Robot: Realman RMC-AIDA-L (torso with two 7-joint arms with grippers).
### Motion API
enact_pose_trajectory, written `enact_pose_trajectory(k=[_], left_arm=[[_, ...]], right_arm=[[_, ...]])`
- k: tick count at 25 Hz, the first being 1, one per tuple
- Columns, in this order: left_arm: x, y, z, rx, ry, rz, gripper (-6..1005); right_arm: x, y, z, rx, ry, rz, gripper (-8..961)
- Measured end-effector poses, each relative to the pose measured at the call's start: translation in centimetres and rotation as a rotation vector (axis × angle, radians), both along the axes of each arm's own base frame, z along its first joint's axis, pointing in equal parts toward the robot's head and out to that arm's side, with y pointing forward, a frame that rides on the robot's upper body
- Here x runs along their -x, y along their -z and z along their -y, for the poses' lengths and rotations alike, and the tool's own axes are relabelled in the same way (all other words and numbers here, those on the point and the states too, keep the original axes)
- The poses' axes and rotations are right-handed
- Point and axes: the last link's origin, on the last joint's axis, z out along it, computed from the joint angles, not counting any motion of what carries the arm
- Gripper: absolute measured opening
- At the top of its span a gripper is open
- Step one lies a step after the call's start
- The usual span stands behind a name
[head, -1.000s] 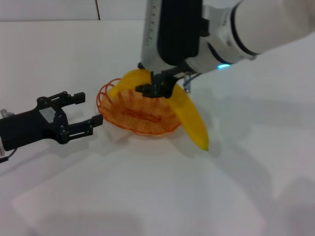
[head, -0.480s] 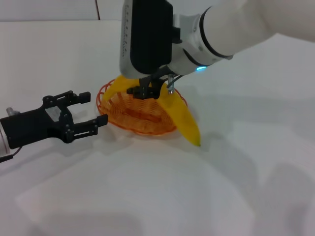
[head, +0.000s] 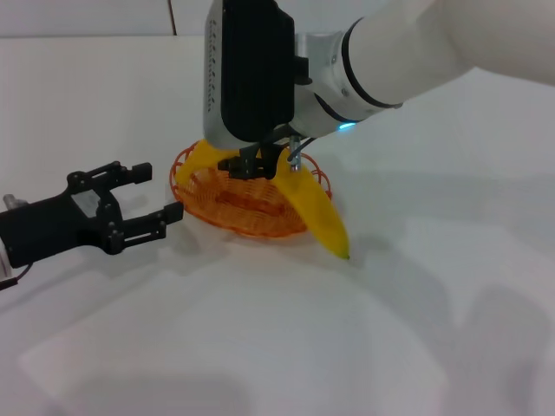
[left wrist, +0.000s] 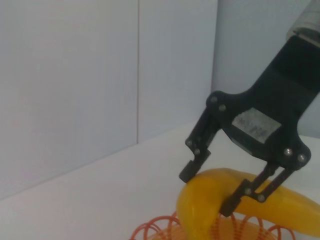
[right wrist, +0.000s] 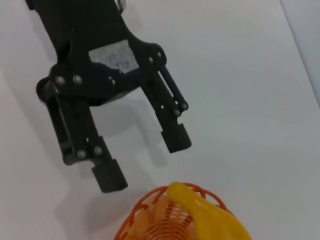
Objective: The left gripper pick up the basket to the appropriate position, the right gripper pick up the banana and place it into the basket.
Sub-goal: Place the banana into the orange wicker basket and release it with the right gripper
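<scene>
Next, my right gripper lets go of the yellow banana across the middle of the orange wire basket (head: 260, 193).
The orange wire basket (head: 251, 208) stands on the white table. The yellow banana (head: 316, 217) lies across it, one end over the basket's left rim, the other sticking out past the front right rim. My right gripper (head: 257, 163) is shut on the banana's middle, just above the basket. The left wrist view shows the right gripper's fingers (left wrist: 191, 170) on either side of the banana (left wrist: 290, 212) over the basket (left wrist: 160, 229). My left gripper (head: 147, 196) is open and empty just left of the basket, apart from it. In the right wrist view the left gripper (right wrist: 143, 160) is open beside the basket (right wrist: 142, 212) and the banana (right wrist: 210, 215).
The white table (head: 260, 338) spreads around the basket. A pale wall (head: 87, 17) runs along its far edge. The right arm's white forearm (head: 416, 52) reaches over the table's right half.
My right gripper has carried the banana to the left and a little lower over the basket. The left gripper has stayed almost in place, open beside the basket.
</scene>
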Motion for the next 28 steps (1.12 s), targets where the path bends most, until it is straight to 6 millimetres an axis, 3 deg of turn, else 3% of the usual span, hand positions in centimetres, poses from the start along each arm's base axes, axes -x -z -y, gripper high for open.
enact_pose_trajectory(k=[28], left_arm=[[0.0,0.3,0.0,-0.010,0.003,0.020,796]], right_arm=[[1.8,1.6,-0.5,-0.009,-0.067,0.018,482]])
